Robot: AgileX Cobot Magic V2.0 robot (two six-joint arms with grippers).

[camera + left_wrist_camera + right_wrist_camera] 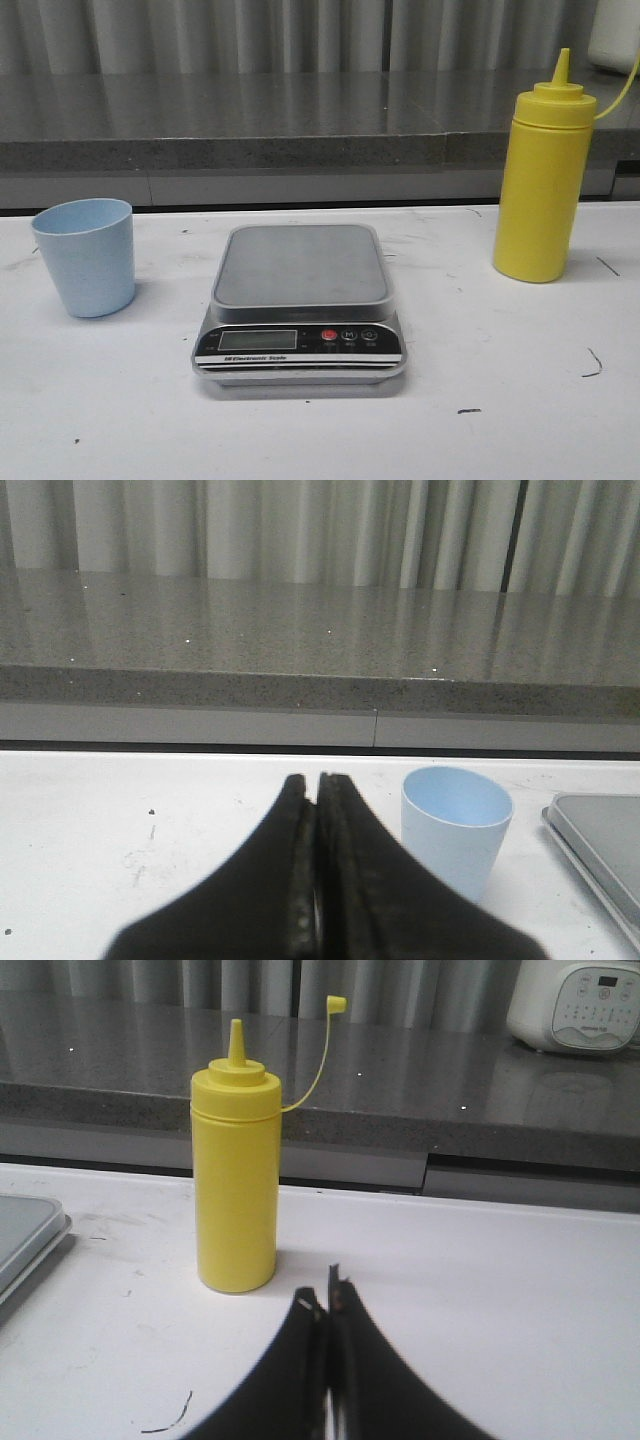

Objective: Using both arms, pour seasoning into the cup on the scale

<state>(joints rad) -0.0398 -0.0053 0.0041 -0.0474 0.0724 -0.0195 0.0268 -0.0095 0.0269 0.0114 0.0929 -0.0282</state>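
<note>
Next, my left gripper goes to the pale blue cup and grabs the cup's rim (40,228) (405,788) on the side farthest from the scale.
The silver-grey scale (300,265) lies in the middle of the white table, its platform bare. A pale blue cup (85,255) stands upright on the table to its left, empty (456,825). The tall yellow seasoning bottle (543,185) stands upright at the right, its cap hanging off on a tether (236,1190). Neither gripper shows in the front view. My left gripper (316,780) is shut with nothing in it, a short way back from the cup. My right gripper (326,1295) is shut and empty too, just short of the bottle.
A dark grey stone counter (300,120) runs along the far edge of the table, with curtains behind it. A white appliance (580,1005) sits on that counter at the far right. The scale's corner (600,850) lies beside the cup.
</note>
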